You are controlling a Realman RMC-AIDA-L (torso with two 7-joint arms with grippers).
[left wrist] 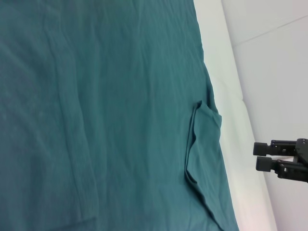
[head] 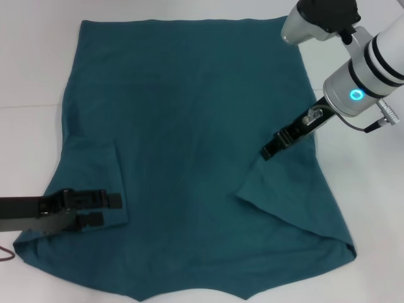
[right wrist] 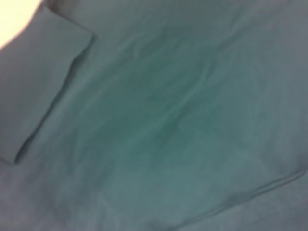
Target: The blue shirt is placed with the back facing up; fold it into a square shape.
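Next, my left gripper goes to the blue shirt's outer shoulder corner [head: 21, 240], at the end of the folded sleeve beneath it, and closes there.
The blue shirt [head: 189, 145] lies flat across the white table, plain side up, with both sleeves folded inward onto the body. My left gripper [head: 107, 209] hovers low over the folded left sleeve [head: 95, 170] at the near left. It is open, with nothing between its fingers. My right gripper [head: 267, 151] hangs above the shirt's right side, just beyond the folded right sleeve [head: 278, 189], and holds nothing. The left wrist view shows the right gripper [left wrist: 260, 155] with a narrow gap between its fingers, beside the folded sleeve [left wrist: 204, 139]. The right wrist view shows shirt fabric [right wrist: 168, 134] and a bit of the white table.
The white table [head: 31, 76] shows as bare strips left and right of the shirt. The shirt's near edge reaches almost to the bottom of the head view. A thin dark cable [head: 5, 254] lies at the near left edge.
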